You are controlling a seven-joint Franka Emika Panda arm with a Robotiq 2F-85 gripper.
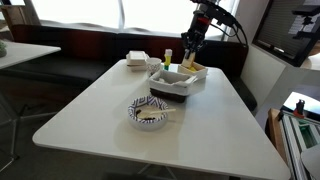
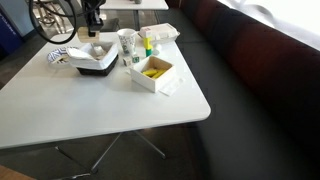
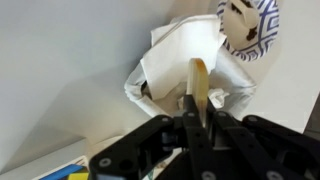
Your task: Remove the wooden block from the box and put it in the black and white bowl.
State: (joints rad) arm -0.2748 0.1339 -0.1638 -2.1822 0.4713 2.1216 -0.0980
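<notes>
The robot's gripper needs to release the tan wooden block inside the black and white bowl [image 1: 147,108] [image 3: 251,20], against the scoop of the spoon.
In the wrist view my gripper [image 3: 197,108] is shut on the wooden block [image 3: 200,80], a thin tan piece that stands up between the fingers. It hangs over the dark-sided tray with crumpled white lining [image 3: 175,55]. The blue and white bowl [image 3: 250,25] lies beyond the tray, at the top right. A corner of the box [image 3: 65,172] shows at the bottom left. In both exterior views the gripper [image 1: 189,47] [image 2: 93,22] is raised above the tray. The bowl [image 1: 150,112] [image 2: 57,56] sits on the table beyond the tray.
The dark tray [image 1: 172,84] [image 2: 92,60] stands between box and bowl. A white lidded container [image 1: 137,60] [image 2: 160,32], a stack of yellow and green toy blocks [image 1: 168,57] and a patterned cup [image 2: 127,42] stand near the box. A dark bench runs beside the table.
</notes>
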